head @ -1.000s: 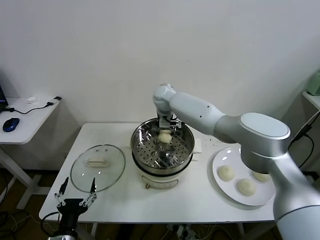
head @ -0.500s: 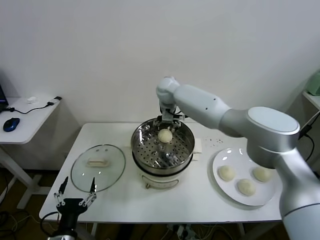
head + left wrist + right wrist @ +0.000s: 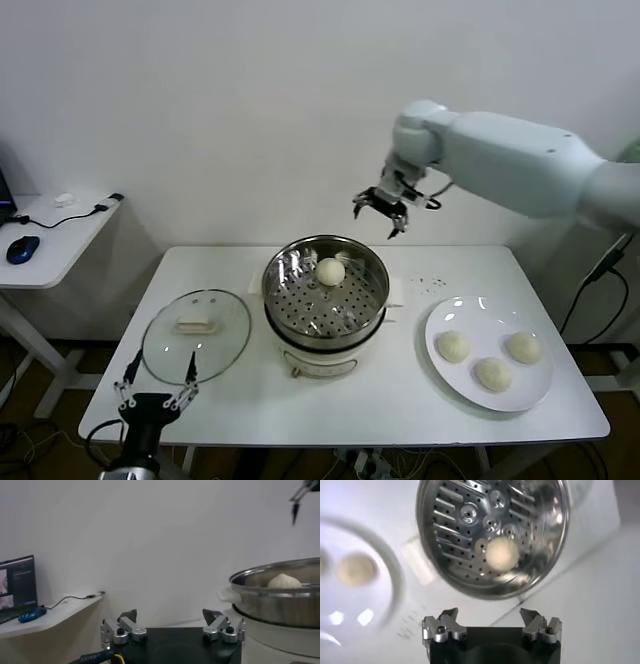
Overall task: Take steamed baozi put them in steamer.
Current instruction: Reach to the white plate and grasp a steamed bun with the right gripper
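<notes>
The robot's right gripper needs to next close on the sides of the baozi [image 3: 453, 347] [image 3: 356, 570] that is nearest the steamer on the white plate.
The shiny steamer [image 3: 325, 300] stands mid-table on its white base. One pale baozi [image 3: 330, 271] lies on its perforated floor near the back; it also shows in the right wrist view [image 3: 502, 553] and the left wrist view [image 3: 283, 581]. Three more baozi [image 3: 452, 346] [image 3: 492, 374] [image 3: 523, 347] lie on the white plate [image 3: 440, 320] at the right. My right gripper [image 3: 388, 211] hangs open and empty high above the steamer's back right rim. My left gripper [image 3: 157, 392] is open and empty, parked low by the table's front left edge.
A round glass lid [image 3: 195, 335] with a white handle lies flat on the table left of the steamer. A side desk [image 3: 60, 225] with a blue mouse and cable stands at the far left. The wall is close behind the table.
My right gripper let go of the baozi on the steamer floor, then rose out of the pot and moved up and to the right, empty. The left arm stayed put.
</notes>
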